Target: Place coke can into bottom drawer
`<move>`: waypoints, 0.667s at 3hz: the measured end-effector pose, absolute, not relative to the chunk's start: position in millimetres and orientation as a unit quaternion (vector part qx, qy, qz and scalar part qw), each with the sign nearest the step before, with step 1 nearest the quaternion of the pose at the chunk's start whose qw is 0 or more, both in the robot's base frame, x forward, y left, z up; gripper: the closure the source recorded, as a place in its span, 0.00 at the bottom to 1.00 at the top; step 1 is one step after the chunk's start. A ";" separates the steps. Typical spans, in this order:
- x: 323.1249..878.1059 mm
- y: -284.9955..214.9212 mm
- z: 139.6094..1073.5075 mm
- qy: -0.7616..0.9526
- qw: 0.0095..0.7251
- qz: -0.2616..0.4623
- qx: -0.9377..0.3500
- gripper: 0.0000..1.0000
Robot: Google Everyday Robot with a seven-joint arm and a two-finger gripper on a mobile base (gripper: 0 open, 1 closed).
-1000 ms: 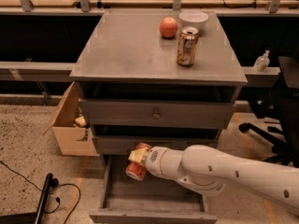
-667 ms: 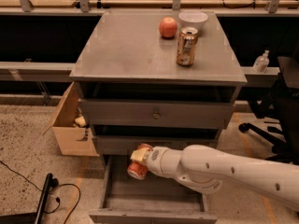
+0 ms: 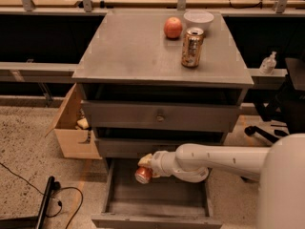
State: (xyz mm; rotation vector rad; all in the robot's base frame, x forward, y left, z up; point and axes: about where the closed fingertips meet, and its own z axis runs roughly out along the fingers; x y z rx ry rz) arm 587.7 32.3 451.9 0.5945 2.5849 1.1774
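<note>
Next, my gripper lets go of the coke can near the middle of the bottom drawer's grey bottom (image 3: 147, 187).
The coke can (image 3: 143, 174) is a small red can with a silver end. It is held tilted on its side over the back left of the open bottom drawer (image 3: 157, 197). My gripper (image 3: 145, 165) comes in from the right on a white arm and is shut on the can, just below the middle drawer's front. The bottom drawer is pulled out toward the camera and its grey floor shows bare. The fingertips are mostly hidden behind the can.
On the cabinet top (image 3: 128, 46) stand a gold-tan can (image 3: 192, 47), a red apple (image 3: 173, 27) and a white bowl (image 3: 198, 19). An open cardboard box (image 3: 71, 128) stands at the cabinet's left. A black cable (image 3: 28, 185) lies on the floor. A chair base (image 3: 267, 130) is at the right.
The gripper and the can have moved down and a little sideways over the drawer. The camera's framing has stayed nearly the same.
</note>
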 end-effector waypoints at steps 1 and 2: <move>592.0 27.0 380.0 0.893 0.071 0.376 0.236 1.00; 587.4 25.8 317.6 0.905 0.053 0.344 0.244 1.00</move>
